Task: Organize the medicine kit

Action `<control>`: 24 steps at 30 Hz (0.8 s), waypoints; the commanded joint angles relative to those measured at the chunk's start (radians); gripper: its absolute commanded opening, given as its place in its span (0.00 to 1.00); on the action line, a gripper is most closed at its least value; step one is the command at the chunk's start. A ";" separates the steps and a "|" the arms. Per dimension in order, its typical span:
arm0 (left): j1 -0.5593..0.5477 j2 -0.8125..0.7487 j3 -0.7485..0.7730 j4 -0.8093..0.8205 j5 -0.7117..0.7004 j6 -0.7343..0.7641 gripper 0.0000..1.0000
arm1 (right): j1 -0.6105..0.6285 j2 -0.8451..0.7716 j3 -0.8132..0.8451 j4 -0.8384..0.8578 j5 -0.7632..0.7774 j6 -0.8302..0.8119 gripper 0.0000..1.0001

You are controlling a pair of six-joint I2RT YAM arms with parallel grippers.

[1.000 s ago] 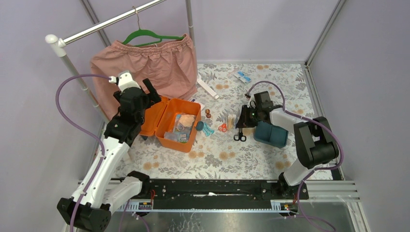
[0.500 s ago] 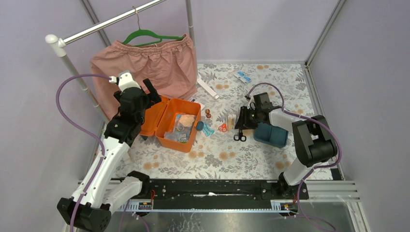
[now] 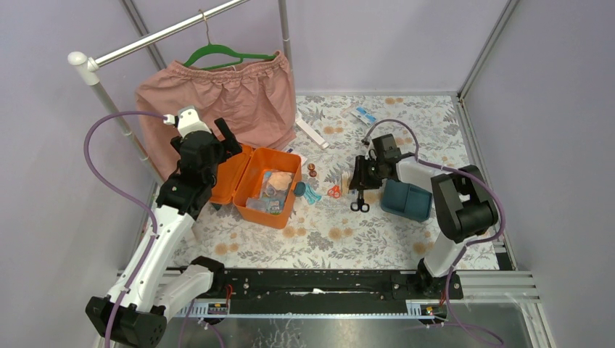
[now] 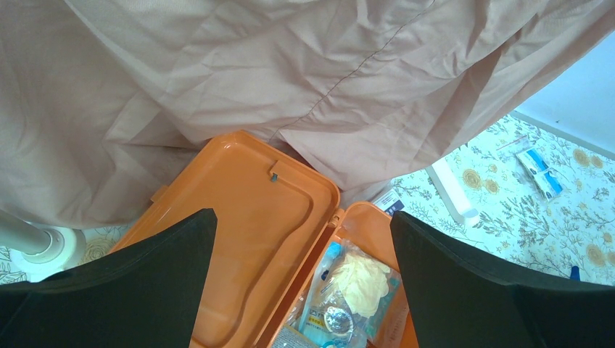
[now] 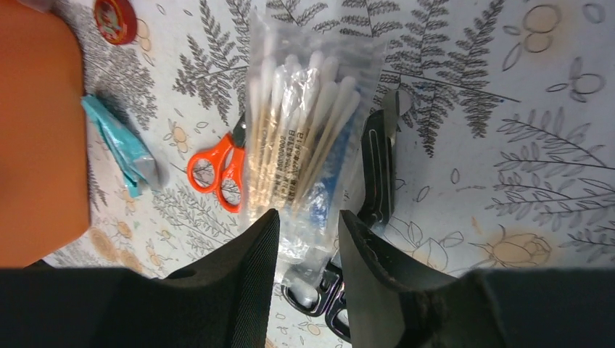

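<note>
The cotton swab bag partly covers the black scissors' handles under my open right gripper; next I should pinch only the bag's near end [image 5: 307,250] and lift the bag clear.
The medicine kit's orange box [image 3: 250,190] lies open left of centre, its lid [image 4: 239,217] flat, with bagged supplies [image 4: 355,290] in its base. Its dark teal insert tray [image 3: 406,201] sits apart on the right. My left gripper [image 4: 302,216] hangs open above the lid's hinge, nothing between its fingers. My right gripper [image 5: 309,214] is low over the cloth, jaws partly apart astride the near end of a clear bag of cotton swabs [image 5: 304,138]. The bag lies flat on the table. In the top view this gripper [image 3: 360,177] is just left of the tray.
Black scissors [image 5: 378,167] lie under the bag's right edge; orange scissors [image 5: 217,170], a teal packet [image 5: 120,148] and a red tin [image 5: 116,16] lie to its left. A pink garment [image 3: 217,101] hangs on a rail behind the box. A white tube [image 3: 310,132] and a packet [image 3: 362,114] lie at the back.
My right gripper has moved left, away from the teal tray and over the swab bag, and its jaws have widened. The left arm has not moved.
</note>
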 commanded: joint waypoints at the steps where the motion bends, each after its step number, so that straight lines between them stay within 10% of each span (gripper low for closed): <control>1: 0.000 0.003 -0.010 0.029 -0.001 -0.005 0.99 | 0.040 0.039 0.063 -0.030 0.044 -0.014 0.43; 13: -0.001 0.001 -0.010 0.030 -0.001 -0.005 0.99 | 0.098 0.092 0.110 -0.023 0.046 -0.003 0.42; 24: -0.001 0.000 -0.010 0.030 -0.003 -0.005 0.99 | 0.099 0.100 0.037 0.100 0.044 0.063 0.04</control>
